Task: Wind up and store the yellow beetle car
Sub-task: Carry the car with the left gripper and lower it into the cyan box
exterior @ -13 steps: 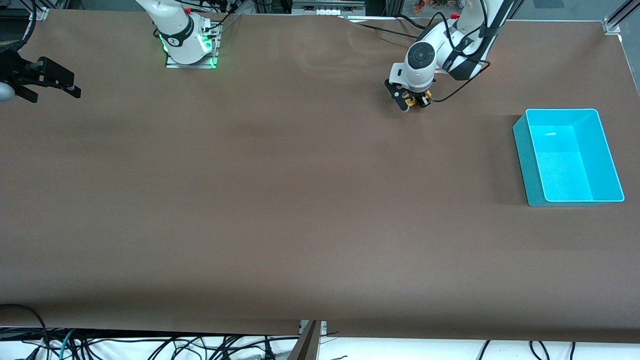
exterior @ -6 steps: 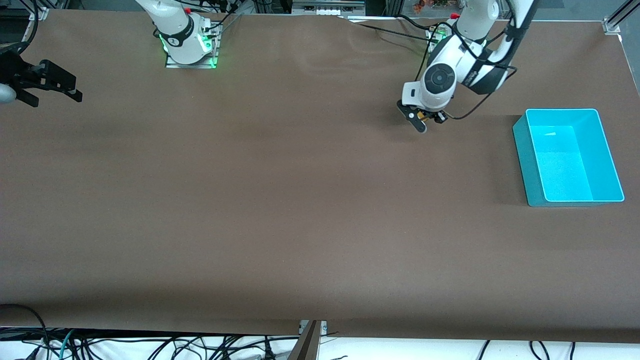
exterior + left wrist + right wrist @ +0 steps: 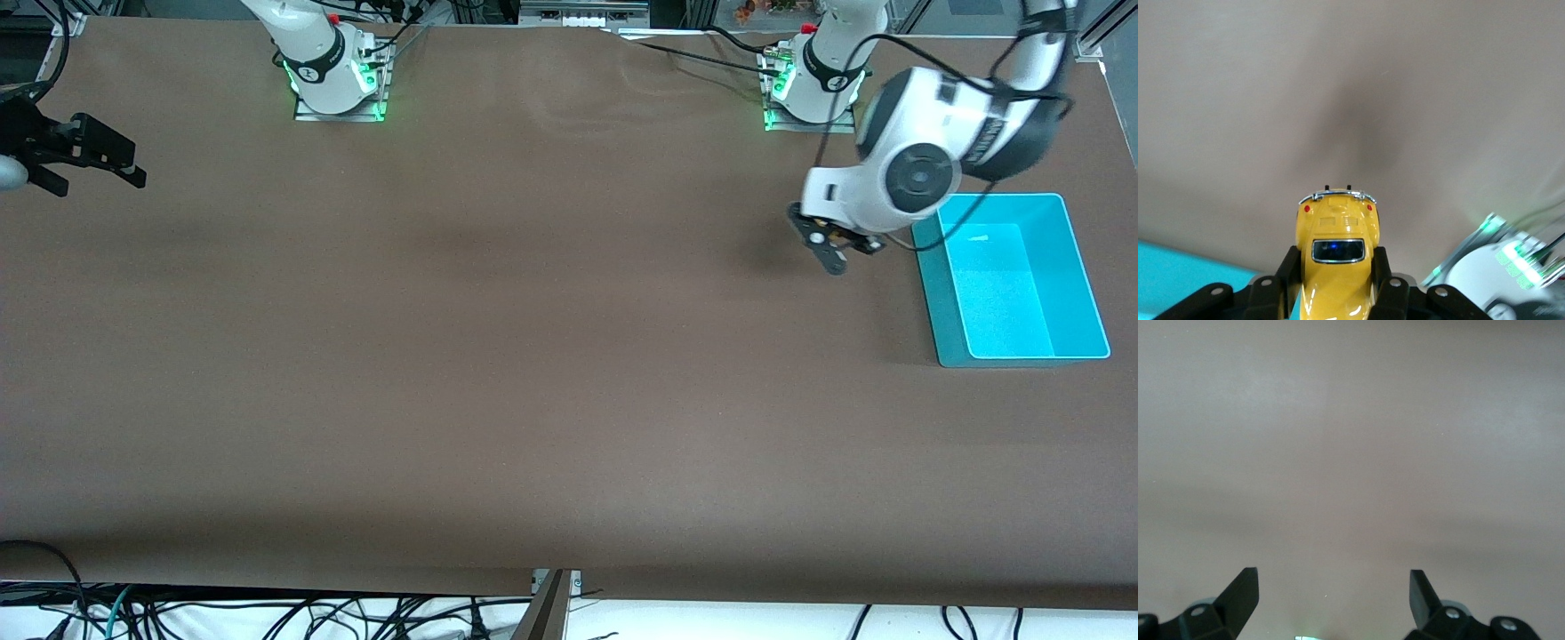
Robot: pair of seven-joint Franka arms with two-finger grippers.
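The yellow beetle car, now held up beside the cyan bin, will be set down by my left gripper near the middle of the cyan bin's bottom [image 3: 990, 273].
The yellow beetle car [image 3: 1337, 247] is a small rounded toy with a dark window. In the left wrist view it sits clamped between my left gripper's black fingers [image 3: 1290, 267]. My left gripper [image 3: 834, 249] is up in the air over bare table, just beside the cyan bin [image 3: 932, 286] at the left arm's end. In the front view the hand hides the car. A corner of the bin shows in the left wrist view [image 3: 1178, 270]. My right gripper [image 3: 133, 164] waits open and empty at the right arm's end of the table; its view [image 3: 1333, 590] shows only bare table.
The brown table [image 3: 498, 356] carries nothing but the open bin, which holds nothing. Both arm bases [image 3: 338, 84] stand along the table edge farthest from the front camera. Cables hang below the nearest edge.
My left gripper has carried the car up from the table in front of its base and across toward the cyan bin. The right arm has barely moved.
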